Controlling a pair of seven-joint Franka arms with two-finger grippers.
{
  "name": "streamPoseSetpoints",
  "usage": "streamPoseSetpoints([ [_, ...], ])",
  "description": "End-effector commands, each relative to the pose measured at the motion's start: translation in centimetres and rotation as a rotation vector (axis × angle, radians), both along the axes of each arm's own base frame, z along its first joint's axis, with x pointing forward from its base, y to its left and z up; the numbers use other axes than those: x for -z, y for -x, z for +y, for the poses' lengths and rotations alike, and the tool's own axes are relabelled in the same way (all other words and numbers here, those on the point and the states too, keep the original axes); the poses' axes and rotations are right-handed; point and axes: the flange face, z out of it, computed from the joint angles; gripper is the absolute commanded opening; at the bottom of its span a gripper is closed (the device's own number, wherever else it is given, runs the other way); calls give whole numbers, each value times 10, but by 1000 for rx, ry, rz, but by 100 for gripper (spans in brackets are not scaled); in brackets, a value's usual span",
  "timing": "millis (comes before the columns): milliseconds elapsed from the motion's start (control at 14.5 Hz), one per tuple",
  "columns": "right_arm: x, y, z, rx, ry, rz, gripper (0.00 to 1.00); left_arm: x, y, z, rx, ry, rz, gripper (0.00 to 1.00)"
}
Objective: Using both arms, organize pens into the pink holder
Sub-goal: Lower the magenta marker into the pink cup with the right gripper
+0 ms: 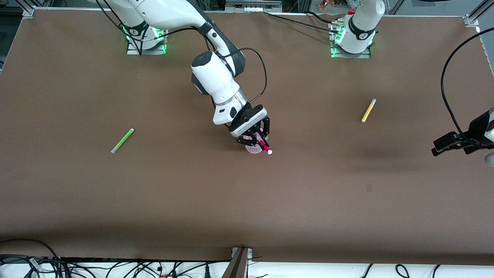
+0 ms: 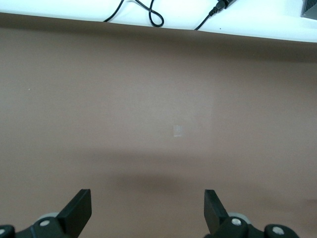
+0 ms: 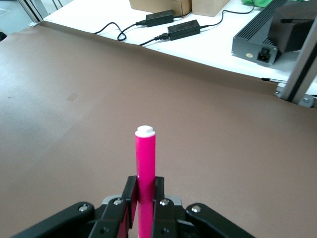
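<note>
Next, my right gripper lets go of the magenta pen inside the pink holder in the middle of the table (image 1: 255, 141).
My right gripper (image 1: 259, 138) (image 3: 143, 186) hangs over the pink holder (image 1: 252, 150) in the middle of the table, shut on the magenta pen (image 1: 264, 146) (image 3: 145, 158). The pen's white cap points toward the front camera. The holder is mostly hidden under the fingers and does not show in the right wrist view. A lime green pen (image 1: 122, 140) lies flat toward the right arm's end. A yellow pen (image 1: 368, 110) lies toward the left arm's end. My left gripper (image 1: 438, 148) (image 2: 148, 210) waits open over bare table at that end, holding nothing.
A small pale mark (image 1: 369, 188) (image 2: 178, 130) sits on the brown table (image 1: 193, 200). Cables and power bricks (image 3: 183, 29) lie on the white surface past the table's front edge. A metal post (image 1: 239, 262) stands at that edge.
</note>
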Motion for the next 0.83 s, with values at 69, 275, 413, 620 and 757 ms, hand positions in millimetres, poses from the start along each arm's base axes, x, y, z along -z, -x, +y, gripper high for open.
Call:
streamPoseSetpoints([
  [69, 14, 19, -19, 23, -18, -20, 0, -10, 3, -5, 0, -23, 7, 100],
  [275, 33, 34, -31, 26, -48, -61, 0, -9, 3, -7, 1, -22, 9, 100],
  [413, 39, 39, -34, 26, -57, -74, 0, -8, 3, -8, 4, -22, 10, 100],
  [620, 41, 42, -33, 25, -74, -94, 0, -8, 3, -6, 1, -22, 10, 100],
  [757, 41, 45, -31, 20, -76, -94, 0, -9, 3, -5, 1, -23, 7, 100],
])
